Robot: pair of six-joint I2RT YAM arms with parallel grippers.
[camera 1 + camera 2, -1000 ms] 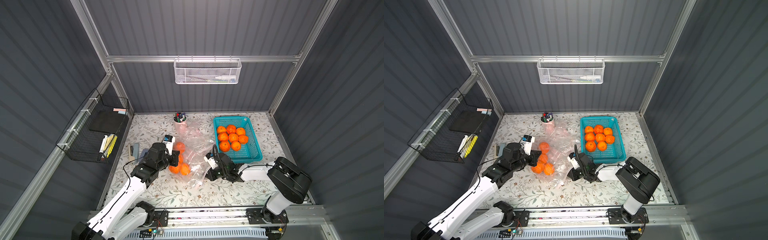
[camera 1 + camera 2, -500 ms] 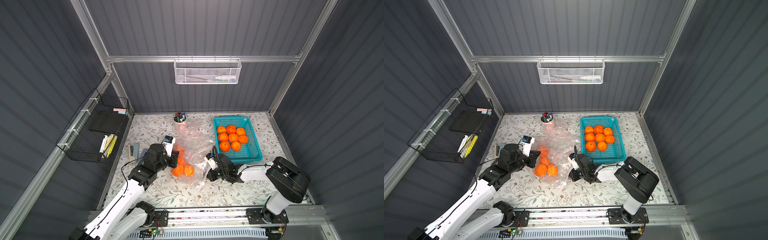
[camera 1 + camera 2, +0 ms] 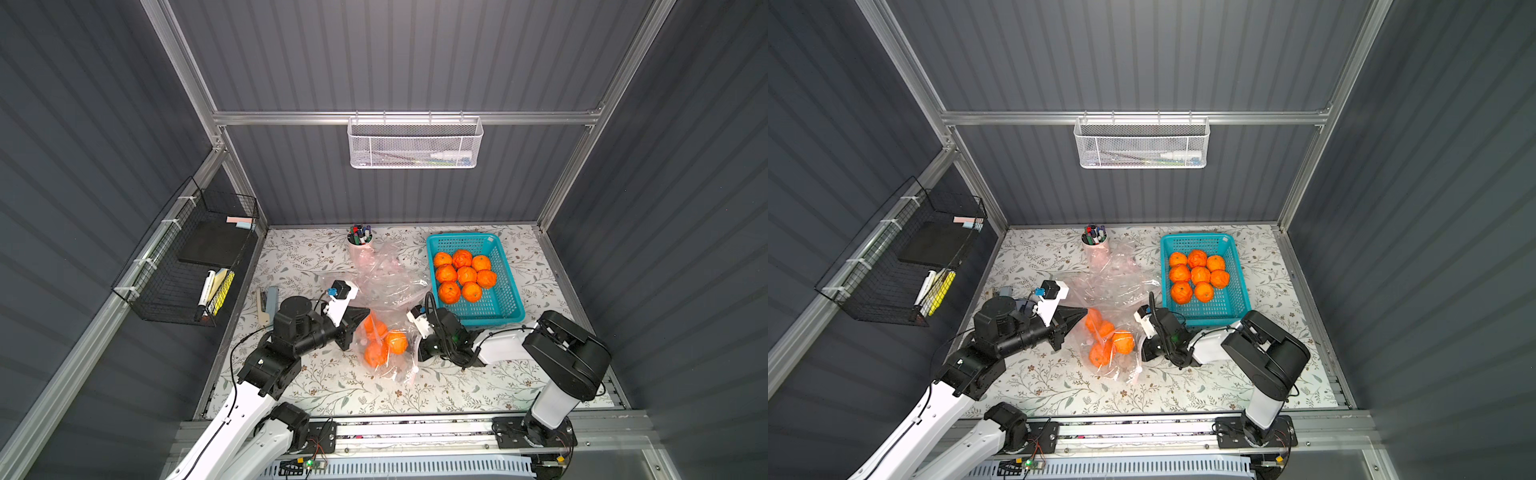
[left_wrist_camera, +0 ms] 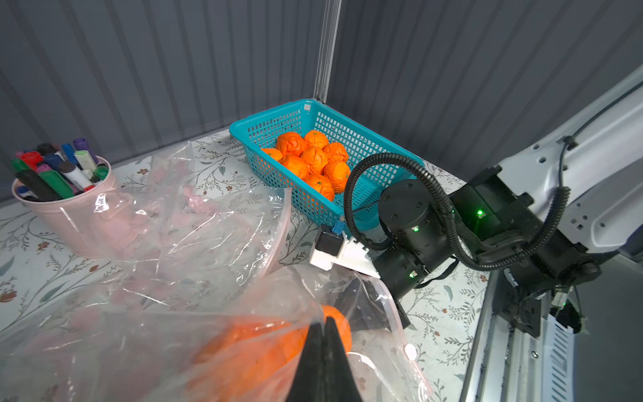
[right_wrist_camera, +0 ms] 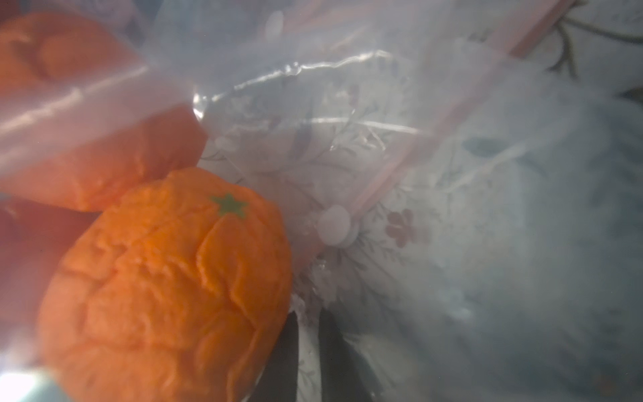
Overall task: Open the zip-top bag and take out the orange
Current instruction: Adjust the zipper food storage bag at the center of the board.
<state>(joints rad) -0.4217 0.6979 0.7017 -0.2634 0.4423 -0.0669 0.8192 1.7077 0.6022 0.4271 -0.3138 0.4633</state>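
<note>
The robot's left gripper should release the bag's film in the air (image 3: pixel 333 330), well above the table.
A clear zip-top bag (image 3: pixel 384 365) (image 3: pixel 1113 370) with a pink zip strip lies at mid-table, holding four oranges (image 3: pixel 397 341) (image 3: pixel 1122 341). My left gripper (image 3: pixel 365 312) (image 3: pixel 1086 309) is shut on the bag's film at its left edge; in the left wrist view its fingertips (image 4: pixel 324 322) pinch plastic just in front of an orange (image 4: pixel 264 351). My right gripper (image 3: pixel 417 347) (image 3: pixel 1142 349) is at the bag's right edge. In the right wrist view it (image 5: pixel 308 334) stands nearly closed on film beside an orange (image 5: pixel 167 278). The white slider (image 5: pixel 334 222) shows on the strip.
A teal basket (image 3: pixel 490 320) (image 3: pixel 1204 320) with several oranges stands at the right rear, close behind my right arm. Crumpled empty clear bags (image 3: pixel 390 274) lie behind the held bag. A pink cup of markers (image 3: pixel 359 243) stands at the back. A grey tool (image 3: pixel 266 303) lies at the left edge.
The bag and its oranges have shifted toward the right gripper and the table's front, the left gripper still pinching the film. The right gripper has barely moved.
</note>
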